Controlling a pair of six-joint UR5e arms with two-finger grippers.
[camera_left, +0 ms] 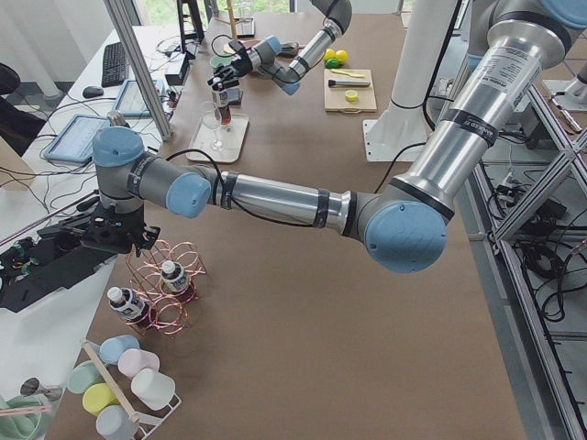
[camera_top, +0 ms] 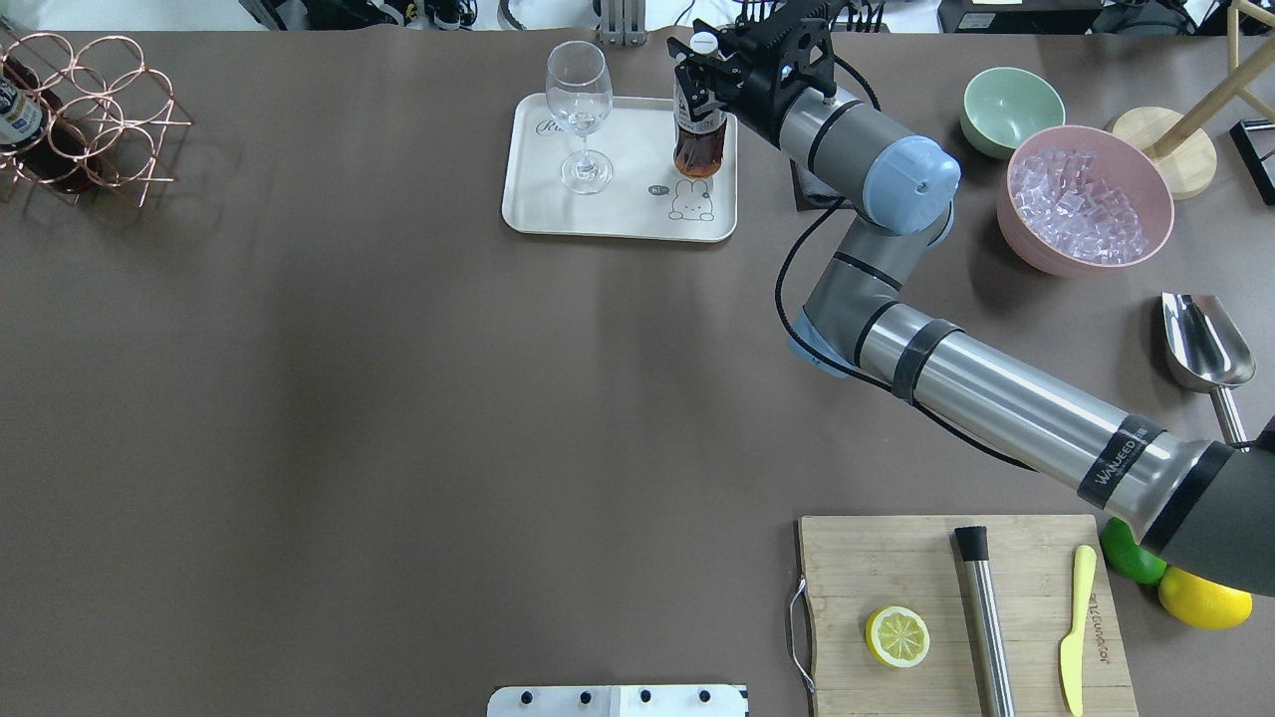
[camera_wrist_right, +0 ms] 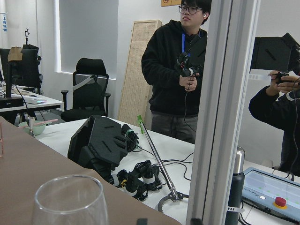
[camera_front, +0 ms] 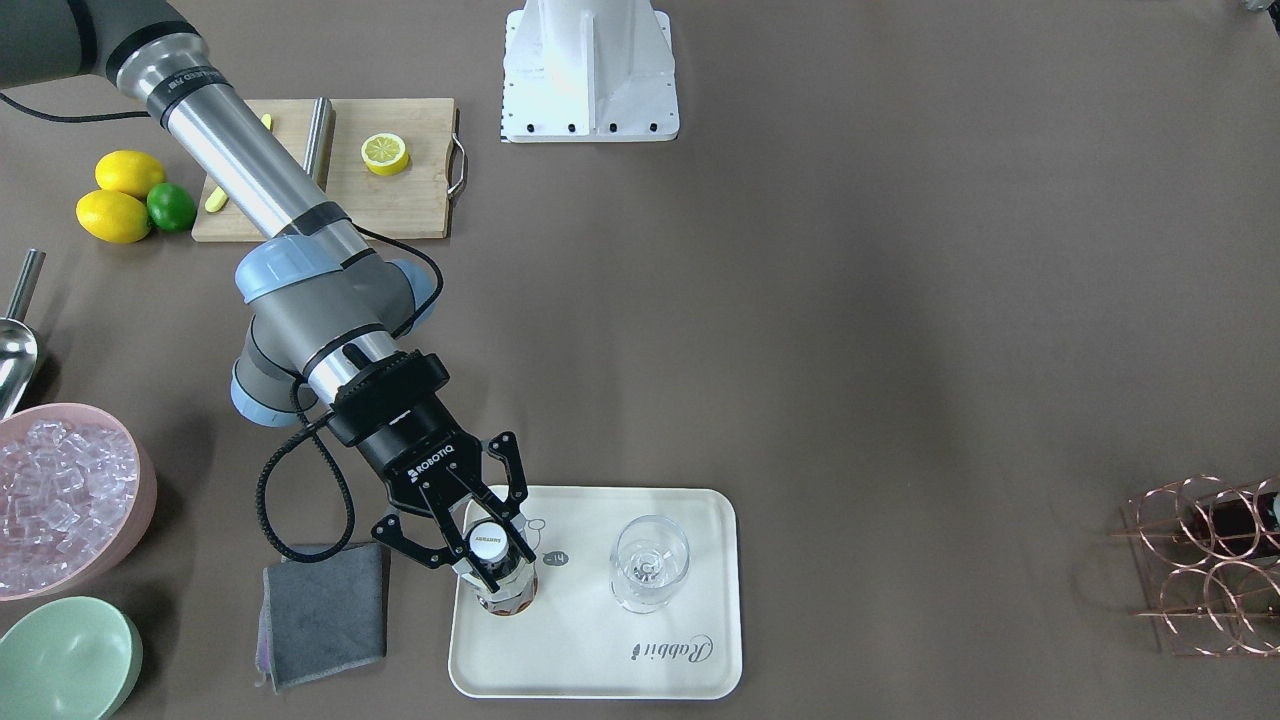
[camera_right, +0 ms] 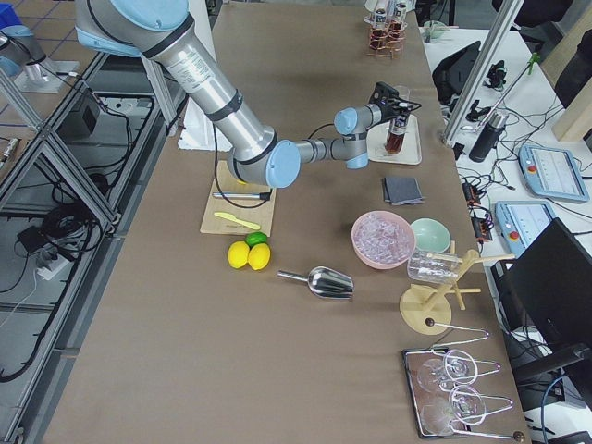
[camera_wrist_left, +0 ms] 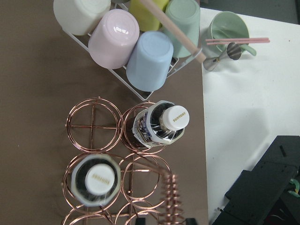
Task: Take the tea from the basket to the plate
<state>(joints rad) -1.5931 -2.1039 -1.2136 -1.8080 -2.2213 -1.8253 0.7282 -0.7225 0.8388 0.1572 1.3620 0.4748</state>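
Observation:
Next, I set the tea bottle on the cream plate [camera_front: 535, 574] beside the empty glass with my right gripper.
One tea bottle [camera_front: 488, 540] is held upright just above the cream plate [camera_front: 600, 660], near its rabbit drawing; it also shows in the overhead view [camera_top: 697, 144]. My right gripper [camera_front: 505, 562] reaches in level from the side, shut on the bottle's neck just below the white cap. The copper wire basket [camera_wrist_left: 93, 126] stands at the table's far left end [camera_top: 100, 119] and holds two more tea bottles [camera_wrist_left: 161, 126] [camera_wrist_left: 96, 180]. My left gripper [camera_left: 115, 234] hovers over the basket. It shows only in the exterior left view, so I cannot tell whether it is open or shut.
An empty wine glass [camera_front: 648, 570] stands on the plate beside the bottle. A grey cloth [camera_front: 325, 610], a pink bowl of ice [camera_front: 60, 500] and a mint-green bowl [camera_front: 65, 660] lie beyond the plate. A cutting board [camera_front: 400, 190] carries half a lemon. A rack of cups [camera_wrist_left: 136, 42] stands next to the basket.

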